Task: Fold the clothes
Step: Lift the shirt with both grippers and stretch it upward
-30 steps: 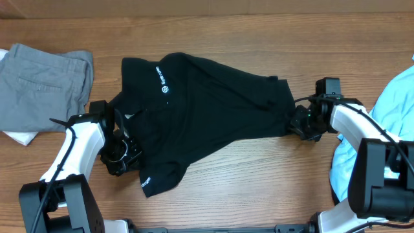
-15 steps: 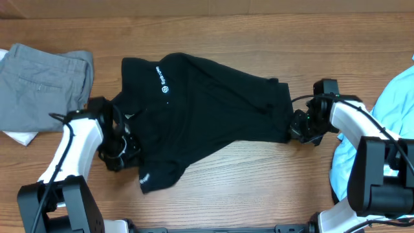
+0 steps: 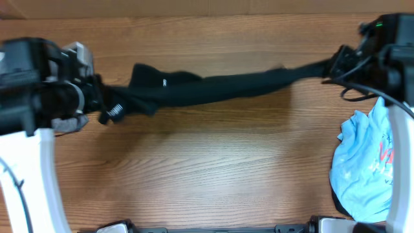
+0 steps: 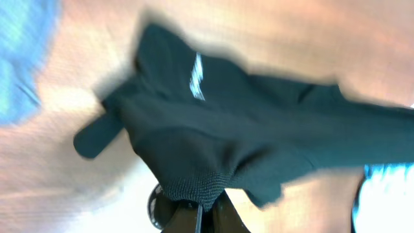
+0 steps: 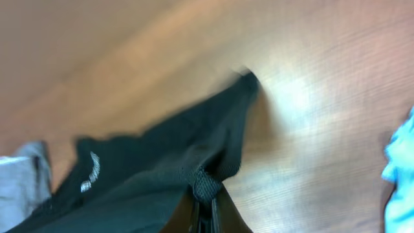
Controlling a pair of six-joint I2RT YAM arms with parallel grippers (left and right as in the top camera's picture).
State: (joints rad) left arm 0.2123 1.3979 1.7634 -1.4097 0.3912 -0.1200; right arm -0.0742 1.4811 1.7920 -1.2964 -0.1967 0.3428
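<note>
My left gripper will release the sleeve of the black collared shirt on the bare wood nearer me point(image 3: 171, 158), next to my left arm.
The black collared shirt point(image 3: 213, 87) hangs stretched in the air between both grippers, high above the table. My left gripper point(image 3: 97, 103) is shut on its left end; in the left wrist view the fingers point(image 4: 200, 207) pinch a ribbed hem of the shirt point(image 4: 259, 129). My right gripper point(image 3: 333, 65) is shut on the right end; in the right wrist view the fingers point(image 5: 206, 207) pinch the shirt's point(image 5: 162, 168) fabric edge. The light blue T-shirt with red print point(image 3: 362, 162) lies bunched at the table's right edge.
The wooden table point(image 3: 213, 175) lies below the lifted shirt. A grey garment point(image 5: 19, 178) shows at the left edge of the right wrist view; the left arm covers it in the overhead view.
Both arms have risen sharply and pulled apart. The black shirt, which lay spread on the table, is now lifted off it and stretched into a band between the grippers.
</note>
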